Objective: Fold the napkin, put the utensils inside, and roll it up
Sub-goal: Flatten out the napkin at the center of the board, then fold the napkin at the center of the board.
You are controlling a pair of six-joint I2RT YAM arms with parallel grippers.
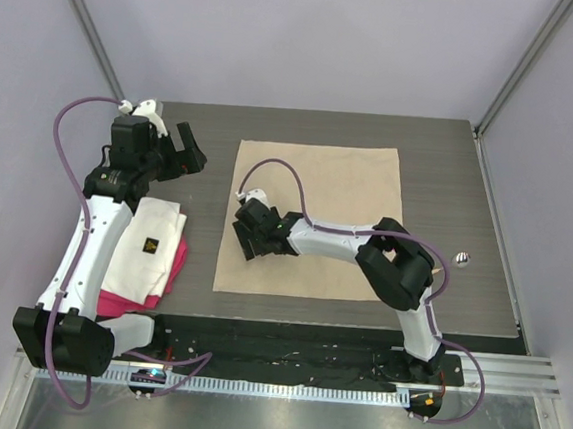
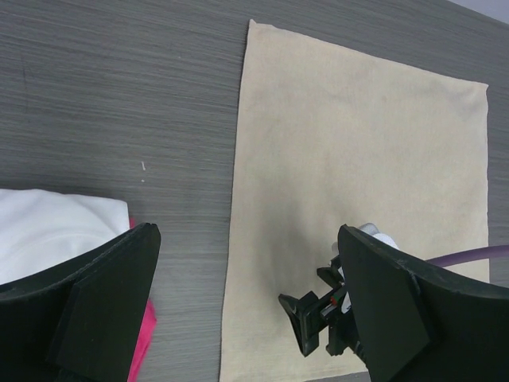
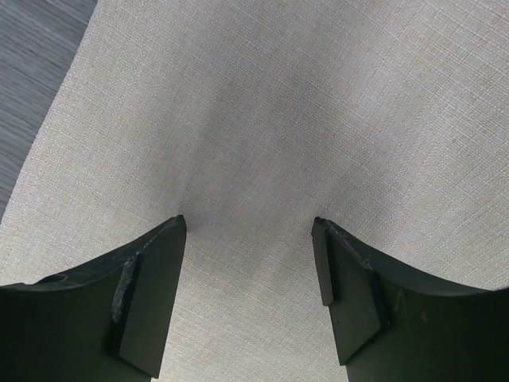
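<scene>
My right gripper should grab the beige napkin next at the near corner (image 1: 216, 289) closest to the pink-red cloth.
The beige napkin (image 1: 338, 194) lies flat and unfolded on the dark table; it also shows in the left wrist view (image 2: 358, 159) and fills the right wrist view (image 3: 262, 103). My right gripper (image 1: 248, 241) is open, its tips down on the napkin's near-left part (image 3: 250, 223), with slight creases in the cloth between them. It also shows in the left wrist view (image 2: 306, 326). My left gripper (image 1: 194, 151) is open and empty above bare table left of the napkin (image 2: 246, 231). The spoon's shiny silver bowl (image 1: 461, 257) lies on the table right of the napkin; its handle is not discernible.
A white cloth with a dark logo (image 1: 148, 248) lies on a pink-red cloth (image 1: 123, 306) at the near left, beside the left arm; both show in the left wrist view (image 2: 48, 231) (image 2: 147, 334). Metal frame posts stand at the back corners.
</scene>
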